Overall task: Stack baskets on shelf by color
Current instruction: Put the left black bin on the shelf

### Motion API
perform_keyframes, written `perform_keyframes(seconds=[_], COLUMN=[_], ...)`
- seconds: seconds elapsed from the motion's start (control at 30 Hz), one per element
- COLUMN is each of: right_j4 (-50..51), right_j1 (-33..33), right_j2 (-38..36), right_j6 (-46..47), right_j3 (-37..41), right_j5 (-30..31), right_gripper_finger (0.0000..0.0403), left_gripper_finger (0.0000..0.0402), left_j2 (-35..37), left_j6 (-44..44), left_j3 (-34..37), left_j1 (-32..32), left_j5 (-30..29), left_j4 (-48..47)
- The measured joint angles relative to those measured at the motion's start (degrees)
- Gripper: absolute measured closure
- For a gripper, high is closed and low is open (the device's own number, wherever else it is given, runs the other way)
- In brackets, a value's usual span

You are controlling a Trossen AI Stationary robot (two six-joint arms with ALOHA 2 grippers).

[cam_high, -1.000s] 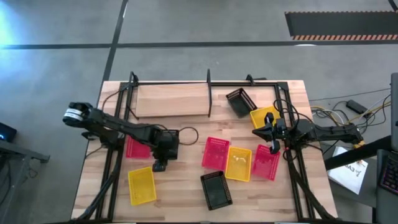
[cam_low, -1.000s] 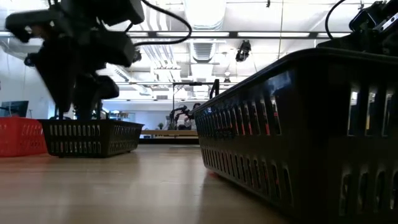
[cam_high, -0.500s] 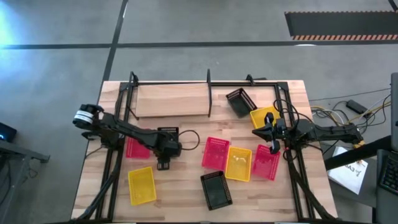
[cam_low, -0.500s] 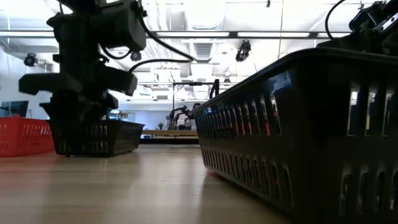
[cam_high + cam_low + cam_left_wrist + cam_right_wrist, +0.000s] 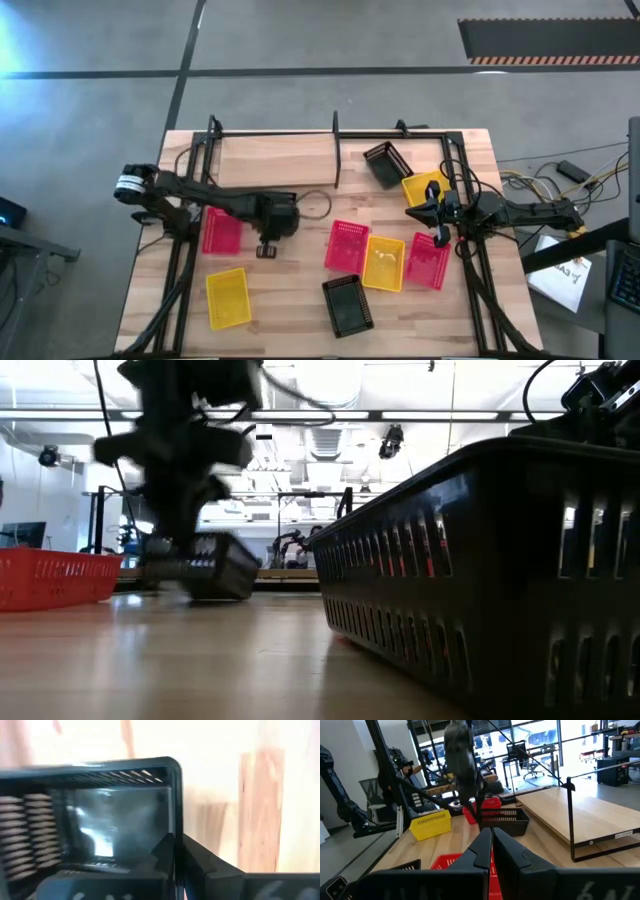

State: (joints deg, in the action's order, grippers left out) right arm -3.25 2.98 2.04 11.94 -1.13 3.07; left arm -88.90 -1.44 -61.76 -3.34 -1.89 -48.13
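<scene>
Next, my left gripper puts the black basket down on the shelf's end, just inside the black post (image 5: 316,154).
My left gripper (image 5: 272,220) is shut on a black basket (image 5: 208,565), which hangs tilted just above the table, left of centre. The left wrist view looks into this basket (image 5: 100,825). My right gripper (image 5: 437,225) waits shut at the right, above a yellow basket (image 5: 425,190) and a pinkish-red one (image 5: 428,260). The shelf (image 5: 275,160) runs along the far edge. Another black basket (image 5: 385,163) lies by its right part. My left gripper pinches one side wall (image 5: 175,827) of the black basket at its rim, one finger (image 5: 164,849) inside and one finger (image 5: 202,862) outside. The fingers come from above, pointing down. The basket hangs tilted below them; whether its low corner (image 5: 215,596) touches the table I cannot tell.
On the table lie a red basket (image 5: 222,232), a yellow one (image 5: 228,297), a black one (image 5: 347,305), a red one (image 5: 345,245) and a yellow one (image 5: 383,262). Black posts (image 5: 337,150) frame the shelf. People and desks show in the room behind.
My left gripper has come down over the black basket's wall, shut on it and raised it. The basket, flat on the table before, now hangs tilted and has shifted toward the far edge and slightly right.
</scene>
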Motion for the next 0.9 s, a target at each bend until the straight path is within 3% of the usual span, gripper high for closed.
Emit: perform_keyframes(seconds=[0.33, 0.63, 0.9], right_j4=[0.0, 0.0, 0.0], right_j1=[0.0, 0.0, 0.0], right_j2=[0.0, 0.0, 0.0], right_j6=[0.0, 0.0, 0.0], right_j3=[0.0, 0.0, 0.0], right_j5=[0.0, 0.0, 0.0], right_gripper_finger=[0.0394, 0.0394, 0.0394], left_gripper_finger=[0.0401, 0.0401, 0.0401], left_j2=[-2.0, -12.7, -22.0], left_j6=[-8.4, -17.3, -22.3], left_j3=[-19.5, -27.0, -30.8], left_j1=[11.3, 22.7, 25.6], left_j5=[1.7, 1.5, 1.0], left_j4=[-0.9, -0.8, -0.8])
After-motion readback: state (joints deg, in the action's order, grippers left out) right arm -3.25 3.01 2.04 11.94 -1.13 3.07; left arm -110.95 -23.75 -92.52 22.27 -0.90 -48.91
